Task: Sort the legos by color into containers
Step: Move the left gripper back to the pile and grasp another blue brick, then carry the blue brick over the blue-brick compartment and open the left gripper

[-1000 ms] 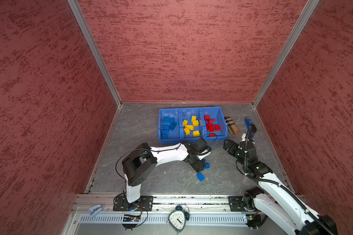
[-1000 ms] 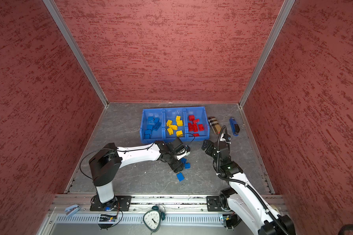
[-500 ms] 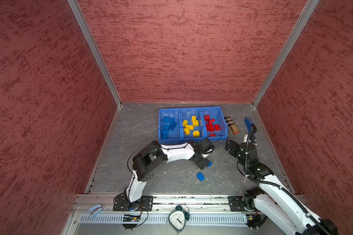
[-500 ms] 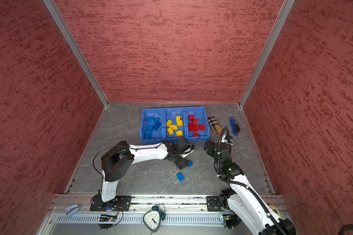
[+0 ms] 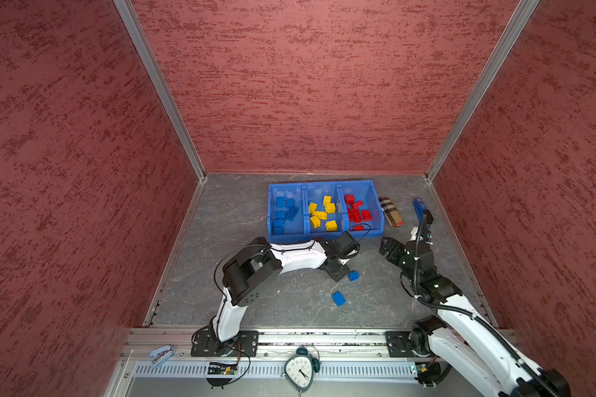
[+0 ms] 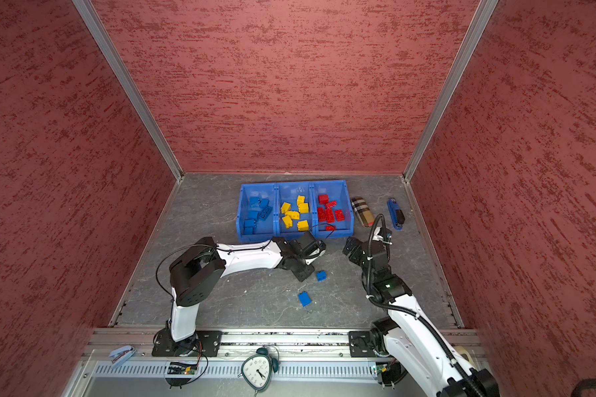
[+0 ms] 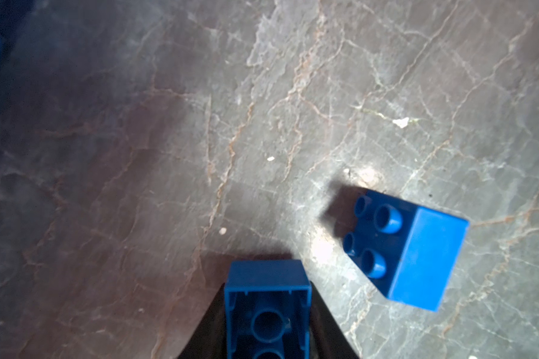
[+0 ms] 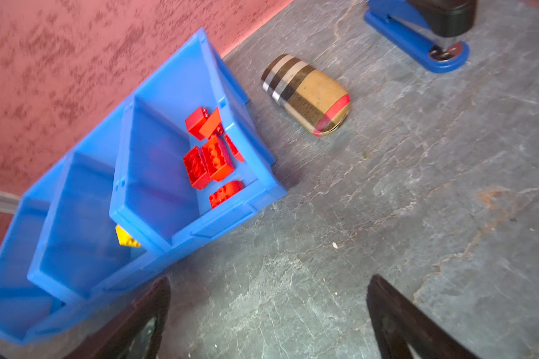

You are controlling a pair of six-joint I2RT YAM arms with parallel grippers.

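Observation:
Next, my left gripper releases the blue lego next to the other blue legos, close to the divider [image 5: 296, 222] to the yellow ones.
Three joined blue containers [image 5: 287, 237] [image 6: 256, 237] hold sorted legos: blue left, yellow middle, red [image 8: 209, 161] right. Three blue bricks are outside them. My left gripper [image 5: 343, 274] [image 7: 267, 289] is low over the floor, shut on one blue brick [image 5: 353, 275] [image 6: 321, 275] [image 7: 267, 272], whose hollow underside faces the wrist camera. Another blue brick [image 5: 338, 298] [image 6: 304, 298] [image 7: 423, 255] lies on its side, apart from the fingers. My right gripper [image 5: 387, 245] [image 6: 351, 246] [image 8: 269, 284] hangs open and empty near the red bin's front corner.
A tan plaid case [image 5: 390, 212] [image 8: 308, 93] lies right of the bins, and a blue-and-black stapler [image 5: 421, 209] [image 8: 417, 34] beyond it. Red walls close three sides. A clock [image 5: 300, 369] and a small stapler [image 5: 160, 354] sit on the front rail.
The left jaws have narrowed onto the blue brick near the bins, and the left elbow swung right. The right arm shifted only slightly and stayed open.

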